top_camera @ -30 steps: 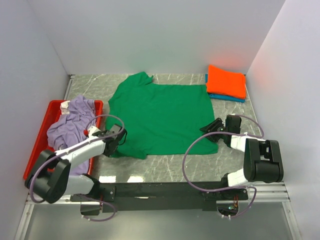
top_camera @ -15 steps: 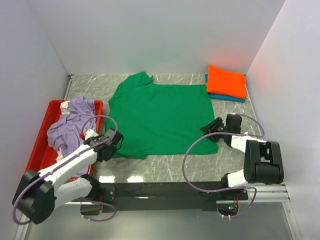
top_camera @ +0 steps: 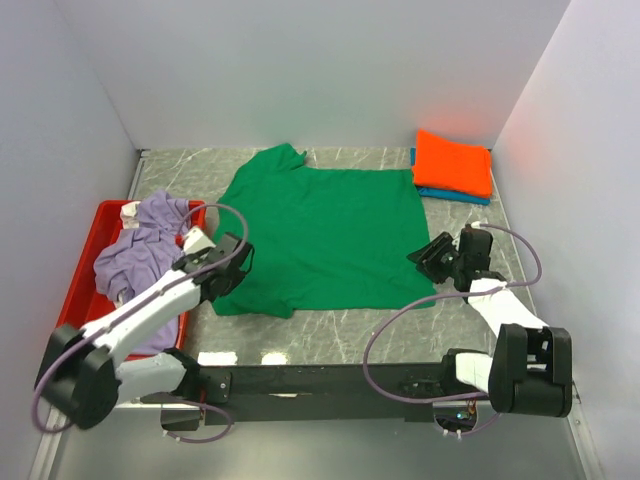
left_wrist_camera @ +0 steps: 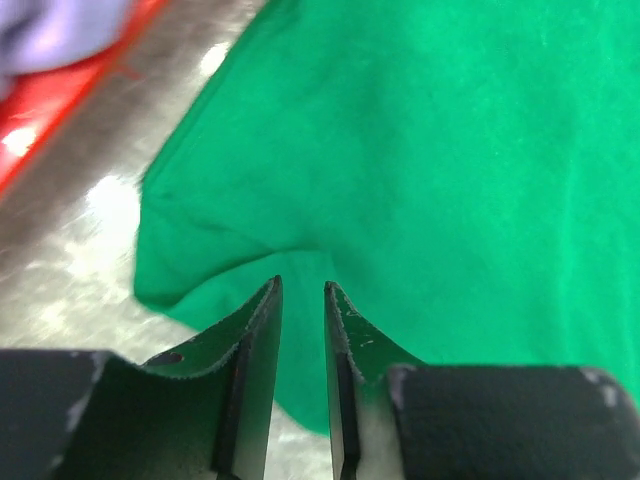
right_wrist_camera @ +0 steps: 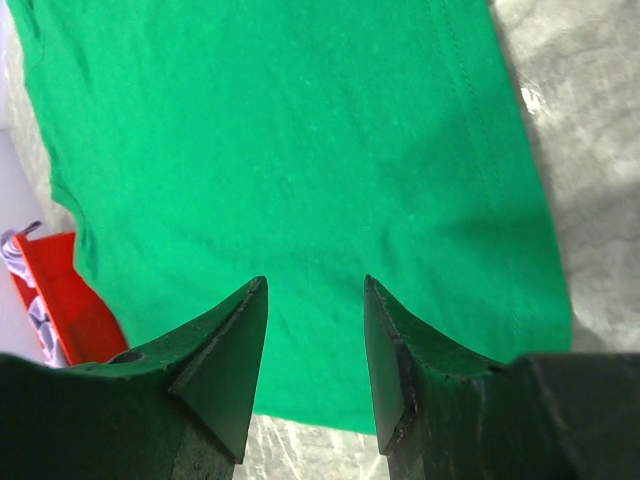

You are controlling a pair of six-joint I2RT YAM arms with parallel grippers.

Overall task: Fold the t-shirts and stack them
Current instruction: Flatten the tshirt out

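Observation:
I will move my right gripper next to the near corner [top_camera: 433, 303] [right_wrist_camera: 564, 342] of the green t-shirt's bottom hem, and I will close it there.
A green t-shirt [top_camera: 320, 230] lies spread flat mid-table, also filling the left wrist view [left_wrist_camera: 450, 150] and the right wrist view [right_wrist_camera: 280, 140]. My left gripper [top_camera: 232, 262] hovers at its near left edge, by a folded sleeve. Its jaws [left_wrist_camera: 302, 290] are open by a narrow gap, with cloth and some bare marble visible below them. My right gripper [top_camera: 428, 255] is open over the shirt's near right corner [right_wrist_camera: 315, 285], holding nothing. An orange t-shirt [top_camera: 453, 162] lies folded on a blue one [top_camera: 455, 193] at the back right. A lavender t-shirt [top_camera: 140, 250] is crumpled in the tray.
A red plastic tray [top_camera: 75, 295] sits along the left wall, its edge showing in the left wrist view [left_wrist_camera: 60, 90] and the right wrist view [right_wrist_camera: 60, 300]. White walls close the table on three sides. Bare marble shows along the near edge [top_camera: 330, 325].
My left gripper has gone from shut to slightly open and moved up and right over the shirt's left edge. The right arm's forearm swung outward; its gripper stayed near the corner.

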